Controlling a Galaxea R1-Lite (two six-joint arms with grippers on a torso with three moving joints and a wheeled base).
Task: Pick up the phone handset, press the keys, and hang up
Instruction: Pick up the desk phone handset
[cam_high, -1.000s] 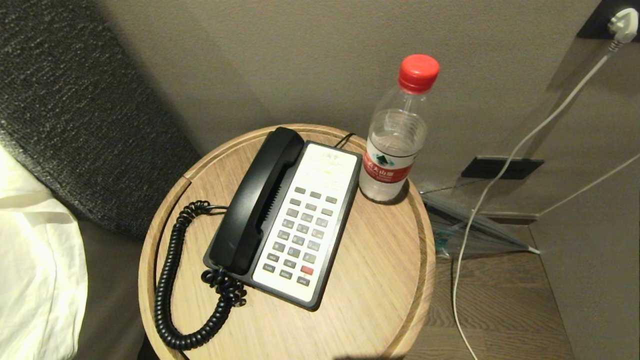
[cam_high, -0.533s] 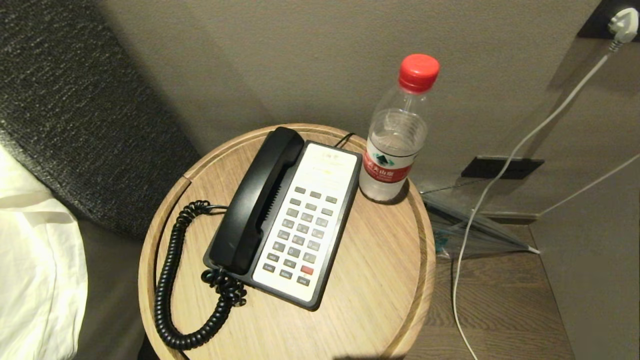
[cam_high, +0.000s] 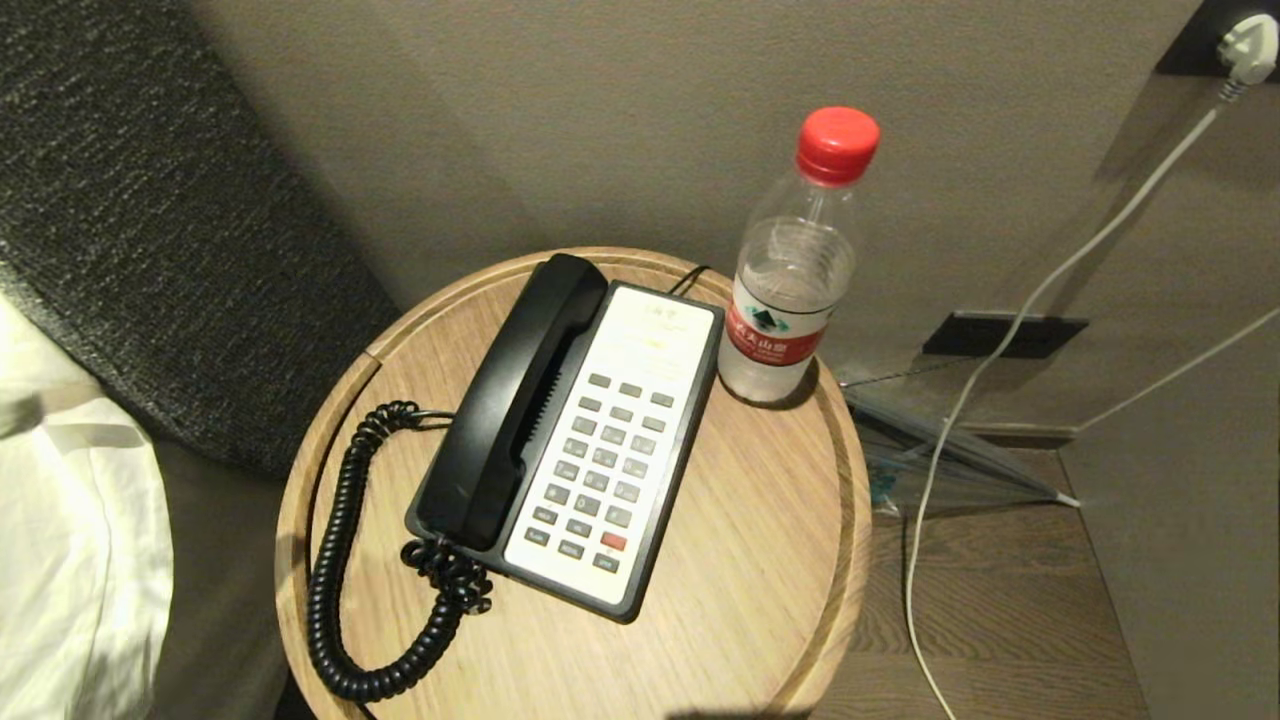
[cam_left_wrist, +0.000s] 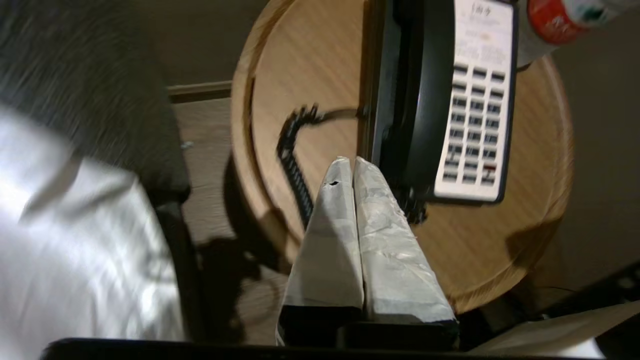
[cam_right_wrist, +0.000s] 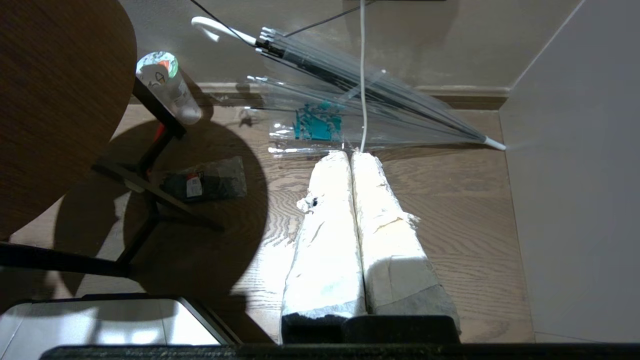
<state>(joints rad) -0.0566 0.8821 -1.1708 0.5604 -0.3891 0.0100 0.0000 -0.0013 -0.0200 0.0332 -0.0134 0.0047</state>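
The black phone handset is next for my left gripper, which should go to it and close on the handset's handle (cam_high: 489, 430) (cam_left_wrist: 424, 127), just short of its cord end.
The black phone handset (cam_high: 515, 400) lies in its cradle on the left side of the black-and-white phone base (cam_high: 650, 330), its coiled cord (cam_high: 340, 560) looping over the round wooden table (cam_high: 740, 580). The grey keys (cam_high: 605, 460), with one red button (cam_high: 614, 541), sit in the white faceplate. Neither arm shows in the head view. In the left wrist view my left gripper (cam_left_wrist: 349, 161) is shut and empty, hovering near the table's front edge, short of the handset (cam_left_wrist: 422, 100) and cord (cam_left_wrist: 295, 165). My right gripper (cam_right_wrist: 350, 155) is shut and empty, low over the floor beside the table.
A water bottle (cam_high: 795, 270) with a red cap stands to the right of the phone base, by its back corner. White bedding (cam_high: 70, 560) and a dark headboard (cam_high: 150, 230) lie left of the table. A clear umbrella (cam_right_wrist: 350, 95) and a white cable (cam_high: 1000, 360) are to the right of the table, and a dark packet (cam_right_wrist: 207, 185) lies on the floor under it.
The phone, table and bottle have not moved. A faint blurred shape has come in at the head view's left edge over the bedding.
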